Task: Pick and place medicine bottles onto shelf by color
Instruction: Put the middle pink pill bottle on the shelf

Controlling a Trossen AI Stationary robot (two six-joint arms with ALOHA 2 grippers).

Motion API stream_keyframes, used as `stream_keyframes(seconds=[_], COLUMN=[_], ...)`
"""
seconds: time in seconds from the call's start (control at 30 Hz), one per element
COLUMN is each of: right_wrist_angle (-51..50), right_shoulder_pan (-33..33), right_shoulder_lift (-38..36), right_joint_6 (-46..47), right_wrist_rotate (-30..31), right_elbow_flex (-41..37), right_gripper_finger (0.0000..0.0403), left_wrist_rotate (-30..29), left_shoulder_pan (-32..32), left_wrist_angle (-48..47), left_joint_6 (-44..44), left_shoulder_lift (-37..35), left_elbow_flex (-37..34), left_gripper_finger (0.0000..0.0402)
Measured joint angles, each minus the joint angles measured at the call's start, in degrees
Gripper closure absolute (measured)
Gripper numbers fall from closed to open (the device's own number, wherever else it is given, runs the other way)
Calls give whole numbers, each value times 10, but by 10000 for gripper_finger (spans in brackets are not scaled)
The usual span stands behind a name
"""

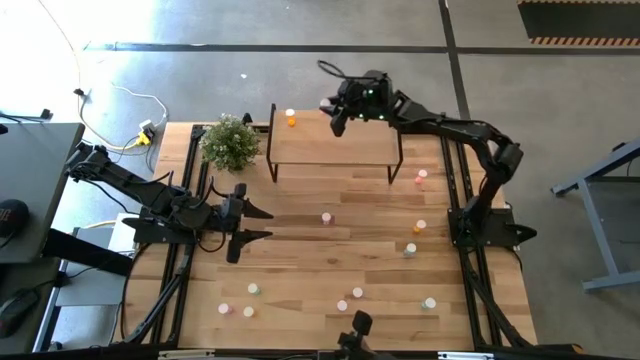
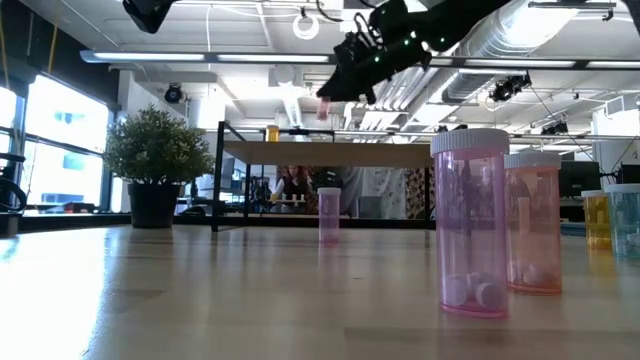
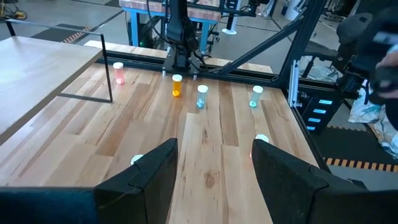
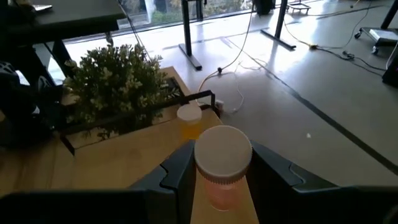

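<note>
Next, my right gripper lets go of the pink bottle near the shelf's far edge (image 1: 321, 122) (image 4: 219, 200), a small gap away from the orange bottle.
My right gripper (image 1: 336, 114) hovers over the far edge of the shelf (image 1: 330, 148), shut on a light pink bottle (image 4: 222, 167) with a white cap. The low view shows this bottle (image 2: 323, 108) above the shelf top (image 2: 330, 153). An orange bottle (image 1: 290, 119) stands upright on the shelf's far left part, and also shows in the right wrist view (image 4: 189, 121). Several more bottles stand on the table, among them a pink one (image 1: 326, 217) and an orange one (image 1: 420, 227). My left gripper (image 1: 250, 222) is open and empty at the table's left side. My right gripper pinches the pink bottle between its two fingers (image 4: 177, 171), one on each side of the body just under the white cap (image 4: 219, 183). The fingers slant down from the table's right. The bottle is upright and lifted clear of the shelf.
A green potted plant (image 1: 231, 141) stands just left of the shelf. Bottles are scattered over the table's near part (image 1: 357, 293) and right side (image 1: 422, 176). Two bottles, one pink (image 2: 468, 222), stand close to the low camera. People show in the room behind.
</note>
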Motion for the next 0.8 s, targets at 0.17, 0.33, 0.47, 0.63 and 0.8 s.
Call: stream_keyframes(seconds=[0.17,0.33,0.47,0.63,0.8], right_wrist_angle=[-1,-17,-19,-20,-17], right_shoulder_pan=[5,8,8,8,7], right_shoulder_lift=[20,24,37,58,65], right_joint_6=[-8,-25,-25,-31,-35], right_wrist_rotate=[0,0,-2,-3,1], right_elbow_flex=[0,0,0,0,0], right_gripper_finger=[290,290,290,290,290], left_wrist_rotate=[0,0,0,0,0], left_shoulder_pan=[0,0,0,0,0], left_wrist_angle=[0,0,0,0,0], left_joint_6=[0,0,0,-4,-5], left_shoulder_lift=[0,0,0,0,0], left_elbow_flex=[0,0,0,0,0], left_gripper_finger=[206,206,206,206,206])
